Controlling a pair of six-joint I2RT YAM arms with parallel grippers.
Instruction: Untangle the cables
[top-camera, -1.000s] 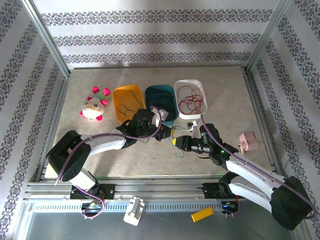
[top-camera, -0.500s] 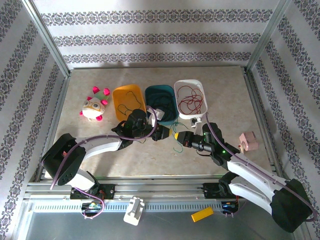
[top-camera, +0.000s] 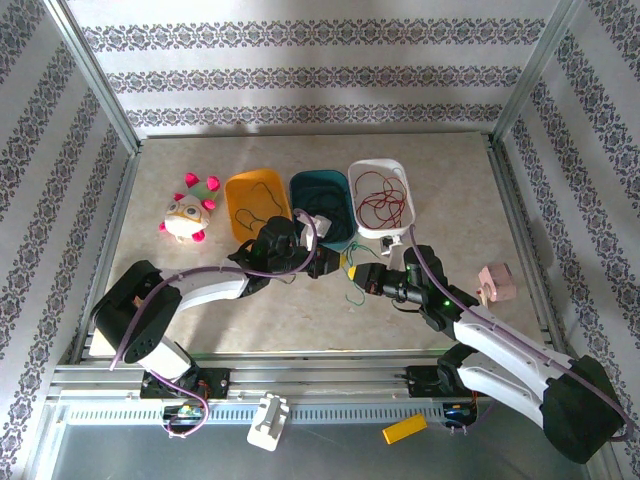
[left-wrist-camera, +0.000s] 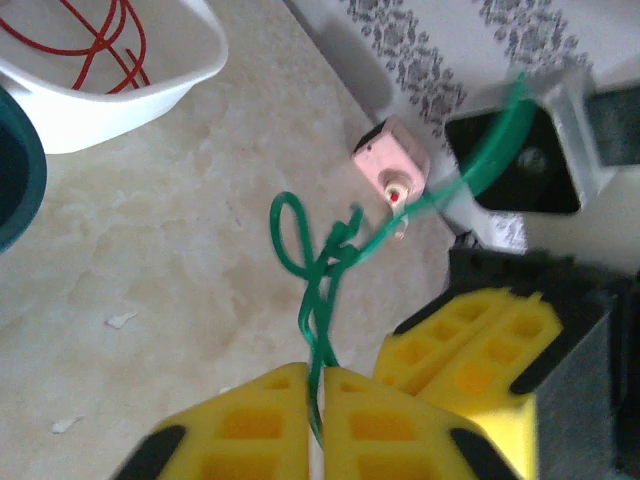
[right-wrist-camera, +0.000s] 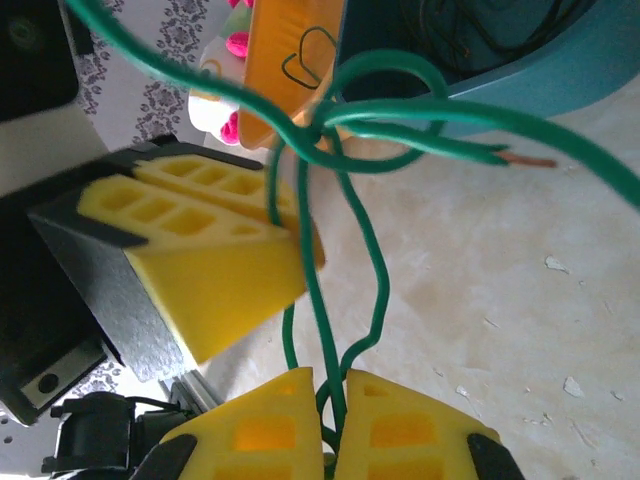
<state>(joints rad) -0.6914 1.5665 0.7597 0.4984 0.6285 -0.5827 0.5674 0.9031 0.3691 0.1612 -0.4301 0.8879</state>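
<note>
I need to open my left gripper, as it pinches two green strands of cable below the knot, then take a single piece (left-wrist-camera: 331, 298) close to the knot and pull that piece free.
A green cable (top-camera: 350, 270) with a knot (left-wrist-camera: 337, 250) hangs between my two grippers just in front of the trays. My left gripper (left-wrist-camera: 318, 375) is shut on two of its strands, below the knot. My right gripper (right-wrist-camera: 336, 380) is shut on other strands of the same cable, whose knot (right-wrist-camera: 318, 128) sits above its fingers. In the top view the left gripper (top-camera: 337, 263) and right gripper (top-camera: 358, 277) nearly touch. A loose green end (top-camera: 351, 298) dangles to the table. Red cable (top-camera: 382, 200) lies in the white tray (top-camera: 352, 180), and thin black cable (top-camera: 258, 205) in the orange tray (top-camera: 236, 190).
A teal tray (top-camera: 300, 190) holding black cable stands between the orange and white trays. A plush toy (top-camera: 186, 215) lies at the left. A small pink block (top-camera: 496, 282) sits at the right, next to the right arm. Metal frame rails edge the table.
The right gripper has moved up towards the trays and closer to the left gripper. The green cable has risen with them; the left gripper has shifted only slightly.
</note>
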